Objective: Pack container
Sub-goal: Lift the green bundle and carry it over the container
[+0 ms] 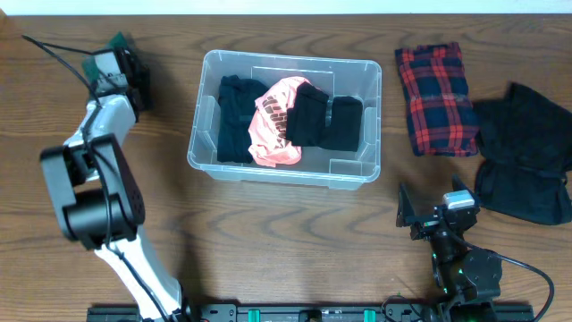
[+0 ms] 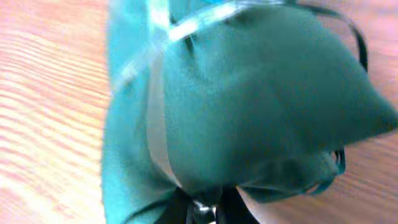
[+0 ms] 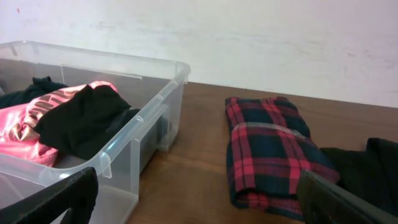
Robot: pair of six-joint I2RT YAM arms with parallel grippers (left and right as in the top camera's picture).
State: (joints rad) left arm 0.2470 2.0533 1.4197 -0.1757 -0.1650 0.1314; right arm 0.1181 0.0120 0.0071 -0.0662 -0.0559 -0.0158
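My left gripper is going to let go of the teal-green garment inside the front side of the container, over the black garments [image 1: 316, 148] next to the pink garment.
The clear plastic container [image 1: 370, 123] stands mid-table and holds black garments [image 1: 234, 114] and a pink garment [image 1: 275, 125]. My left gripper [image 1: 131, 79] is at the far left back of the table, shut on a teal-green garment [image 1: 116, 41]. That garment fills the left wrist view [image 2: 249, 99], bunched at the jaws [image 2: 208, 213]. My right gripper [image 1: 436, 213] is open and empty, raised at the front right. In the right wrist view its jaws [image 3: 205, 205] face the container [image 3: 169, 82] and a folded red plaid garment [image 3: 267, 149].
The red plaid garment [image 1: 436, 87] lies right of the container. A black garment [image 1: 527, 152] lies crumpled at the far right, also in the right wrist view [image 3: 373, 168]. A black cable [image 1: 54, 55] trails at the far left. A white wall stands behind the table.
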